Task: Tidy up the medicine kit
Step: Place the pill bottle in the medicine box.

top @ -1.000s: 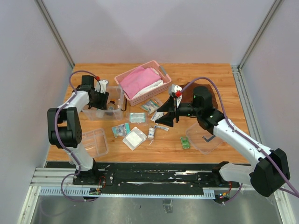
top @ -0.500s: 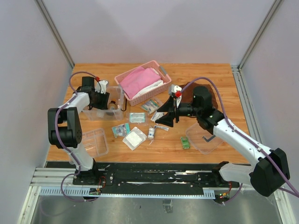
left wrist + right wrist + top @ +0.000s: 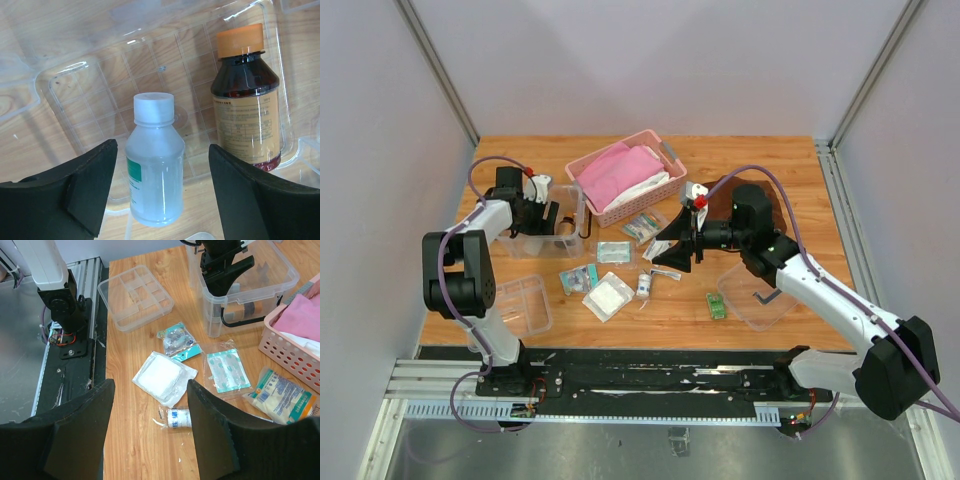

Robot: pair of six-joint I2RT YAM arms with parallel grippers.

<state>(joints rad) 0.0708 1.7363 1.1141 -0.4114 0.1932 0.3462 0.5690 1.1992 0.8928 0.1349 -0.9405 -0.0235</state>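
The white bottle stands apart from the boxed brown bottle, so next my left gripper grips and shifts it close beside the brown bottle (image 3: 201, 127).
The clear plastic box (image 3: 525, 243) stands at the left of the table. My left gripper (image 3: 546, 214) reaches into it and is open. In the left wrist view a white bottle with a white cap (image 3: 154, 160) stands between my open fingers (image 3: 87, 190) with gaps on both sides. A brown bottle with an orange cap (image 3: 245, 100) stands to its right. The divided clear tray (image 3: 523, 303) lies near the front left. The lid with a dark handle (image 3: 757, 293) lies at the right. My right gripper (image 3: 670, 256) is open and empty above a small wrapped roll (image 3: 179, 417) and a white gauze packet (image 3: 164, 376).
A pink slatted basket (image 3: 620, 177) with pink cloth stands behind the packets. Loose packets lie mid-table: a plaster sheet (image 3: 615, 251), a teal packet (image 3: 579, 278), a striped packet (image 3: 642, 227) and a green packet (image 3: 716, 305). The table's front edge meets the black arm rail.
My left gripper has shifted slightly inside the clear box. The right arm has barely moved.
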